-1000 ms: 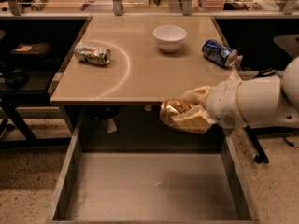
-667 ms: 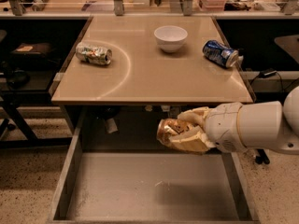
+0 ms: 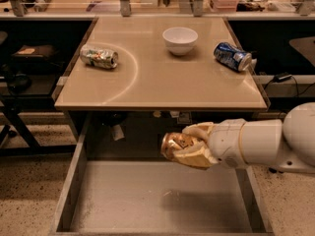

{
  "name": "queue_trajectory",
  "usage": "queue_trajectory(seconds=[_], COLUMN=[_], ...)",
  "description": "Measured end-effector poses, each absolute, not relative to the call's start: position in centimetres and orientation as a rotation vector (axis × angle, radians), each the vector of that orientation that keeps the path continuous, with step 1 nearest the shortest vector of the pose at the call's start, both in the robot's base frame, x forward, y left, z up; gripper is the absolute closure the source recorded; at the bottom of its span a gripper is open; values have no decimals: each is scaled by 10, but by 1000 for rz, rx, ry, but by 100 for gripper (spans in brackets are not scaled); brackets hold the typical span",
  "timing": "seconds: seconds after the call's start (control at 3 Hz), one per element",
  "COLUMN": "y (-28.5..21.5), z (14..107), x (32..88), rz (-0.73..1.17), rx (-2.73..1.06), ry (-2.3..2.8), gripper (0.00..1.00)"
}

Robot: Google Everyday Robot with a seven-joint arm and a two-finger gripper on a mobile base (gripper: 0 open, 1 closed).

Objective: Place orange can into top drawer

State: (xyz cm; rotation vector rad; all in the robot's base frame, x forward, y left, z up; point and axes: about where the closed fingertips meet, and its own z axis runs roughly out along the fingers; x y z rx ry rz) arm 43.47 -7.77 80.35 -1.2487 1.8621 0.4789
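Observation:
The orange can, now held over the open drawer, will be set free by my gripper on the top drawer's grey bottom (image 3: 168, 176), halfway between the sides, toward the table.
My gripper (image 3: 189, 145) reaches in from the right on a thick white arm and is shut on the orange can (image 3: 176, 145), a dented shiny orange-gold can lying sideways between the cream fingers (image 3: 197, 154). It holds the can in the air over the open top drawer (image 3: 147, 200), just below the table's front edge and a little right of the middle. The drawer is pulled out wide, with a flat grey floor and low side walls. The can casts a soft shadow on the floor of the drawer.
On the beige table (image 3: 147, 82) lie a green-silver can (image 3: 99, 56) at the left, a white bowl (image 3: 180, 40) at the back middle and a blue can (image 3: 232, 56) at the right. Dark shelves and cables flank the table.
My gripper has carried the orange can downward and slightly left, from the table's front edge to lower over the drawer. The things on the table have not moved.

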Motion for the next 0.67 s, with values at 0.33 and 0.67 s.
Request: queue_trajectory(seconds=[0.33, 0.67], y=[-63, -58], z=[750, 717], x=[439, 441], rz=[492, 483], rx=[-1260, -1285], ry=[1870, 1867], gripper=[100, 100])
